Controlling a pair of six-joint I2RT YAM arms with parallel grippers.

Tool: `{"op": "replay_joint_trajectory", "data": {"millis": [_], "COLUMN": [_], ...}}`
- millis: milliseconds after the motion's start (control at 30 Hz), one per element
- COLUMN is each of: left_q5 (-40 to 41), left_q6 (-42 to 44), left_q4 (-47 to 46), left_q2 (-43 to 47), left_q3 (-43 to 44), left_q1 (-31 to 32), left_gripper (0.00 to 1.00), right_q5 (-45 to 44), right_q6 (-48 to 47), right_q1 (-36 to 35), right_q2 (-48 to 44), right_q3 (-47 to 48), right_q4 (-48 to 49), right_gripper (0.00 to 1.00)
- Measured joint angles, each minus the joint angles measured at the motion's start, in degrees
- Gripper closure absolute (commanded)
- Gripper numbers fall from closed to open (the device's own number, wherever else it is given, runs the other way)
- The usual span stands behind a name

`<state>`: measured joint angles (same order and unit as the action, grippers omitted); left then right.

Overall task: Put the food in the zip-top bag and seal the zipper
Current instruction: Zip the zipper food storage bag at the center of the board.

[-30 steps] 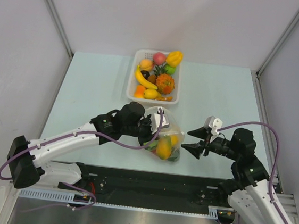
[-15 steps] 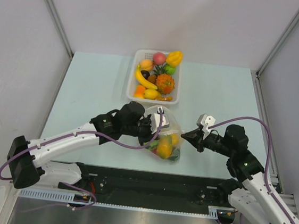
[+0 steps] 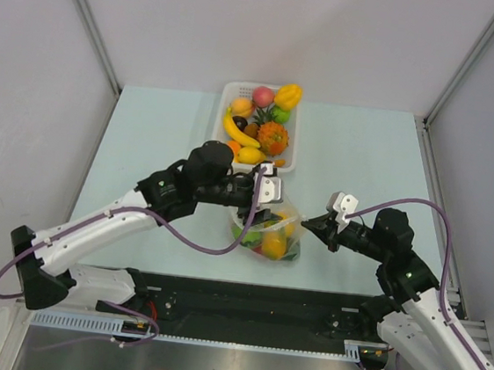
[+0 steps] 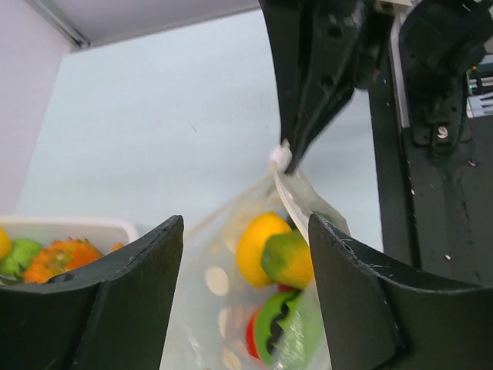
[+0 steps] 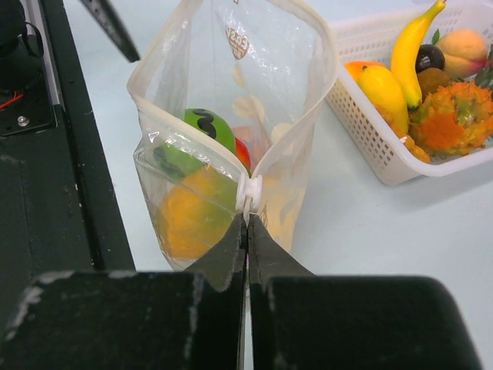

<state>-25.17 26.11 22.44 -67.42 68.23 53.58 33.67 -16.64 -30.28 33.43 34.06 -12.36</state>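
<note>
Next, my left gripper moves over and pinches the slider (image 5: 248,190) before pulling it across, as the white slider is at the zipper end my right gripper holds.
The zip-top bag (image 3: 269,231) stands near the table's front edge, its mouth open at the top. Inside it lies food (image 3: 272,243): a green piece (image 5: 206,123), a yellow-orange piece (image 5: 191,214) and a red one. My right gripper (image 3: 306,224) is shut on the zipper (image 5: 249,193) at the bag's right end, just under the small white slider (image 4: 281,158). My left gripper (image 3: 257,202) hangs open above the bag's left side, with the bag (image 4: 208,308) showing below and between its fingers (image 4: 115,293). More food (image 3: 258,124) is in the basket.
The white slotted basket (image 3: 220,131) with a banana, a peach and other toy fruit stands just behind the bag, close to my left wrist. A black rail (image 3: 243,304) runs along the near edge of the table. Grey walls close in the sides.
My left gripper has let go of the bag, opened and lifted back toward the basket. My right gripper has moved left to the bag and shut on the zipper end.
</note>
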Motion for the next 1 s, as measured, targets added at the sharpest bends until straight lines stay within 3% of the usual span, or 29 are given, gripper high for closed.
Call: {"op": "replay_joint_trajectory", "data": {"millis": [267,500,733,1000], "left_q5": [-0.4,0.0,0.0,-0.3], "left_q6": [5.8,8.0,8.9,9.3], "left_q4": [0.9,2.3,2.6,3.2], "left_q2": [-8.2,-12.6,-14.5,-15.0], "left_q3": [6.2,7.8,9.1,9.1], "left_q1": [4.2,5.7,5.7,5.7], "left_gripper": [0.30,0.49,0.58,0.79], "right_q5": [0.5,0.9,0.9,0.8], "right_q6": [-0.4,-0.6,-0.6,-0.6], "right_q1": [0.0,-0.1,-0.3,-0.3], "right_q2": [0.0,0.0,-0.3,-0.5], "right_q3": [0.3,0.6,0.7,0.9], "right_q4": [-0.6,-0.8,-0.9,-1.1], "right_gripper": [1.00,1.00,1.00,1.00]}}
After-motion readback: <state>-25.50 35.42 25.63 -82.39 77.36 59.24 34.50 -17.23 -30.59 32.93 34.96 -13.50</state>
